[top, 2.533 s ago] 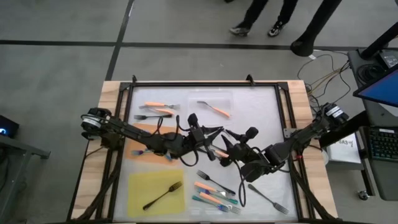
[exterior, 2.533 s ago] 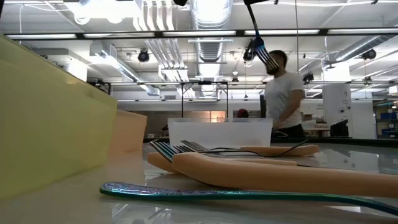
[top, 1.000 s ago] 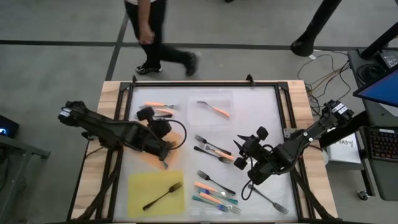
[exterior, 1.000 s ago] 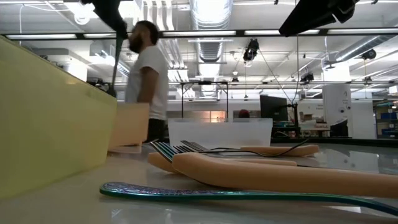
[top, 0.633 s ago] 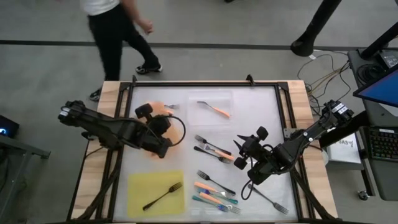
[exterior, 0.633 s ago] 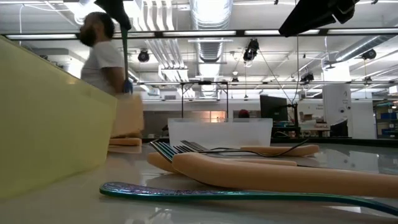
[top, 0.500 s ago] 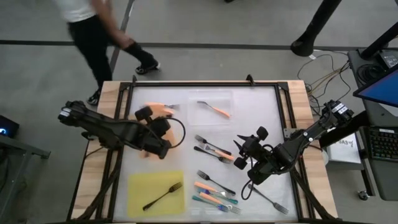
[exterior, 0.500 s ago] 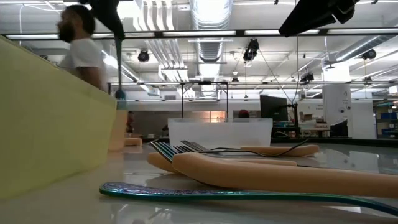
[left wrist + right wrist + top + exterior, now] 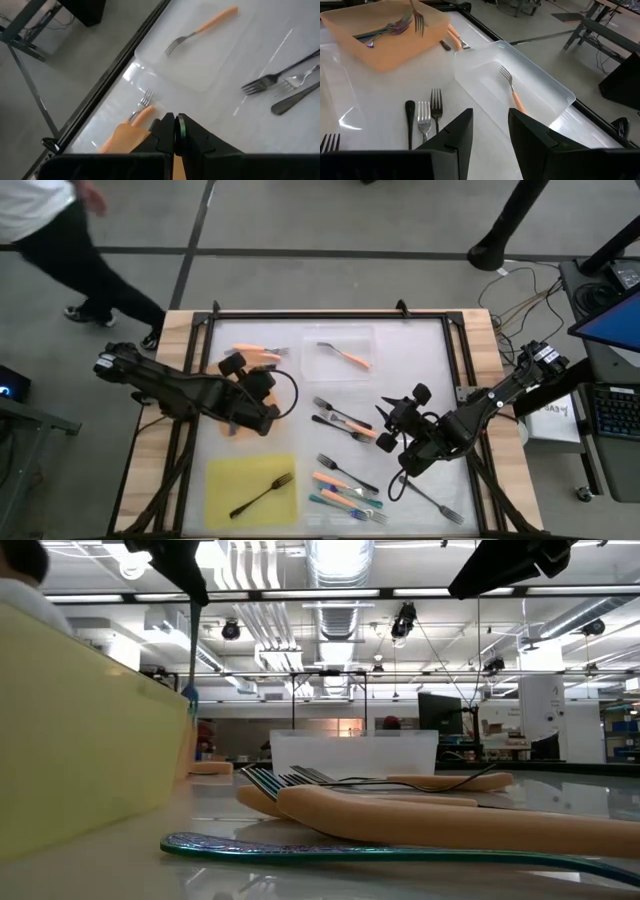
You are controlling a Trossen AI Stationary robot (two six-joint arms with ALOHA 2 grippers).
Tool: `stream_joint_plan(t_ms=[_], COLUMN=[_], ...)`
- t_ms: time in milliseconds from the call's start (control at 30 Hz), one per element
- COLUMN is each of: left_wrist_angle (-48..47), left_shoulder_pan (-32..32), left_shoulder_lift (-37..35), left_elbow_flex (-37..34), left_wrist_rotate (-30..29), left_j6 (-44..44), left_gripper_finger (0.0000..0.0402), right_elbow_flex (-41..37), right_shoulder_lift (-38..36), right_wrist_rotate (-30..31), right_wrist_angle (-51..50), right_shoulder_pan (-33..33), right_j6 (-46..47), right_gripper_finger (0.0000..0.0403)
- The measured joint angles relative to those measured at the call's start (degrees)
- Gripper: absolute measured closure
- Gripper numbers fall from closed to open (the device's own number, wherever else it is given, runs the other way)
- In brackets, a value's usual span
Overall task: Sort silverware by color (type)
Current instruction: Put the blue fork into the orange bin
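I will release the teal fork with my left gripper on the middle of the orange tray [image 9: 254, 401], among the other teal forks.
My left gripper [image 9: 266, 418] is over the orange tray [image 9: 228, 424], shut on a thin teal fork [image 9: 190, 640] that hangs below it. The fork also shows in the right wrist view [image 9: 418, 17], above the tray [image 9: 380, 42], which holds teal forks [image 9: 387, 29]. My right gripper [image 9: 383, 426] is open and empty above the table's right middle, near three forks [image 9: 335, 418] lying flat; its fingers [image 9: 455, 135] stand apart. My left gripper pinches the teal fork's upper end [image 9: 182, 130] between its two shut fingers, coming from above and pointing down. The fork hangs upright below the fingers, tines [image 9: 419, 23] down, clear of the orange tray.
A clear tray [image 9: 368, 340] at the far middle holds one orange-handled fork [image 9: 350, 357]. Orange-handled forks [image 9: 255, 355] lie at the far left. A yellow tray [image 9: 225, 480] carries a black fork [image 9: 262, 495]. Several forks [image 9: 345, 490] lie near the front edge. A person walks beyond the far left corner.
My left gripper has stayed almost in place over the orange tray, the teal fork still hanging upright below it. A person behind the table has walked off toward the left.
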Motion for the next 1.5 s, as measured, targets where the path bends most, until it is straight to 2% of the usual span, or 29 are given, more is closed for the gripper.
stream_joint_plan(t_ms=[267,433,533,700,833,1000,1100,1367,1500], left_wrist_angle=[-1.31,-3.07,-5.35,-13.44,-18.96,-18.87,-18.85,-18.99,-18.95], left_shoulder_pan=[0.0,0.0,0.0,0.0,0.0,0.03,0.22,0.33,0.37], left_shoulder_lift=[0.0,0.0,0.0,-0.03,-0.04,0.31,1.07,2.34,3.63], left_elbow_flex=[2.53,5.08,7.68,10.68,9.89,6.47,4.48,1.05,0.87], left_wrist_rotate=[0.92,-0.62,-2.08,-0.98,2.98,8.61,8.96,8.94,8.98], left_j6=[0.31,1.54,1.7,1.36,2.87,16.15,20.34,21.18,21.42], left_gripper_finger=[0.0402,0.0402,0.0402,0.0402,0.0402,0.0402,0.0402,0.04,0.0375], right_elbow_flex=[0.0,0.0,0.0,0.0,0.0,0.0,-0.01,-0.02,-0.02], right_shoulder_lift=[0.0,0.0,0.0,0.0,0.0,0.0,0.0,0.0,0.0], right_wrist_rotate=[0.0,-0.01,0.0,-0.02,-0.02,-0.02,-0.02,-0.02,-0.02], right_wrist_angle=[0.04,0.07,0.07,0.07,0.04,0.04,0.1,0.26,0.26], right_shoulder_pan=[0.0,0.0,0.0,0.0,0.0,0.0,0.0,0.0,0.0], right_j6=[0.0,0.02,0.04,0.07,0.0,0.02,0.04,0.04,0.04], right_gripper_finger=[0.0287,0.0287,0.0287,0.0287,0.0287,0.0287,0.0287,0.0287,0.0287])
